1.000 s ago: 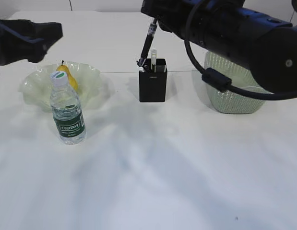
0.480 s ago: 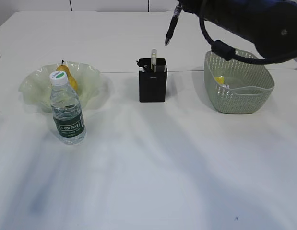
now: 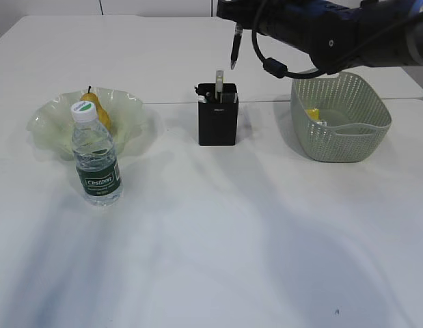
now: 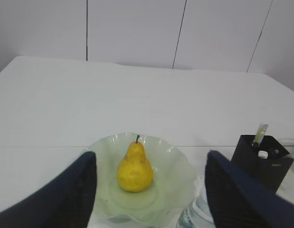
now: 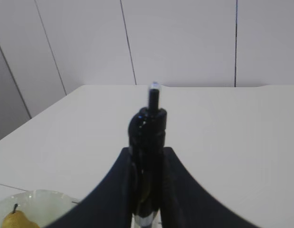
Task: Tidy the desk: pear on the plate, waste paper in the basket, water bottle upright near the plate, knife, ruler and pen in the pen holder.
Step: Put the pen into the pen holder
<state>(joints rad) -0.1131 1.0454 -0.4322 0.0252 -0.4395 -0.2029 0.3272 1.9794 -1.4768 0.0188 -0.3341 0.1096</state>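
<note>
The robot's right gripper should release the black pen in the black pen holder (image 3: 223,87), beside the pale ruler. The pen now hangs above that holder.
My right gripper (image 3: 237,27) is shut on a black pen (image 3: 234,49), which hangs nearly upright above the black pen holder (image 3: 217,124). In the right wrist view the pen (image 5: 147,137) sits clamped between the fingers of that gripper (image 5: 147,159). A pale ruler (image 3: 219,82) sticks up out of the holder; I cannot make out the knife. The yellow pear (image 4: 134,164) lies on the ruffled green plate (image 4: 180,178). My left gripper (image 4: 150,156) hovers open well back from it. The water bottle (image 3: 96,158) stands upright in front of the plate (image 3: 50,126).
The green basket (image 3: 341,130) stands right of the holder with a yellow scrap (image 3: 312,115) inside. The right arm spans the top right of the exterior view. The white desk (image 3: 218,246) stretches bare toward the front.
The pen came down slightly, swung right, and now hangs more upright above the holder. The left arm left the exterior view.
</note>
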